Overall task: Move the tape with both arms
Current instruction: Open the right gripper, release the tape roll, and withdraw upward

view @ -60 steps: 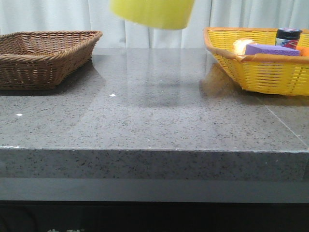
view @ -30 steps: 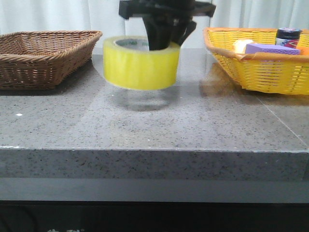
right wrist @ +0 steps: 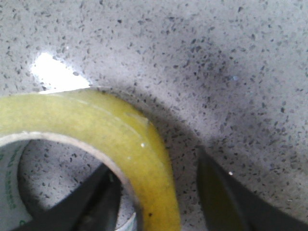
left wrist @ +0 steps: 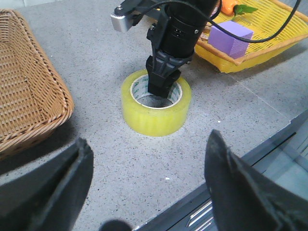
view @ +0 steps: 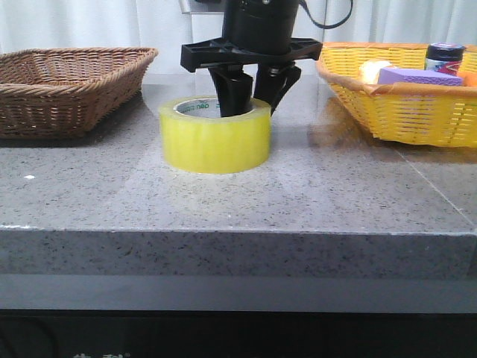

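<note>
The tape's near side [view: 254, 139] [left wrist: 182, 111], toward the yellow basket, is the next place for my left gripper to go, and it should close there with one finger inside the tape's core.
The tape [view: 216, 138], a wide yellow roll with a white core and green lettering, lies flat on the grey stone table [view: 313, 201], left of centre. My right gripper [view: 250, 101] stands over it from above. One finger is inside the core and the other is outside the far wall. In the right wrist view the tape wall [right wrist: 120, 134] runs between the fingers of the right gripper [right wrist: 154, 192], with bare table showing beside the outer finger [right wrist: 216, 192], so it is open. My left gripper [left wrist: 148, 142] is wide open and empty, nearer the table's front edge than the tape [left wrist: 156, 108].
A brown wicker basket [view: 67, 82] stands at the back left. A yellow basket [view: 402, 112] at the back right holds a purple sponge block [view: 417, 74], a dark-lidded jar [view: 445, 56] and other items. The table's front edge [left wrist: 231, 168] lies close to the left gripper.
My right gripper has come down from above with the tape. The roll now rests on the table, and a gap has opened beside the outer finger.
</note>
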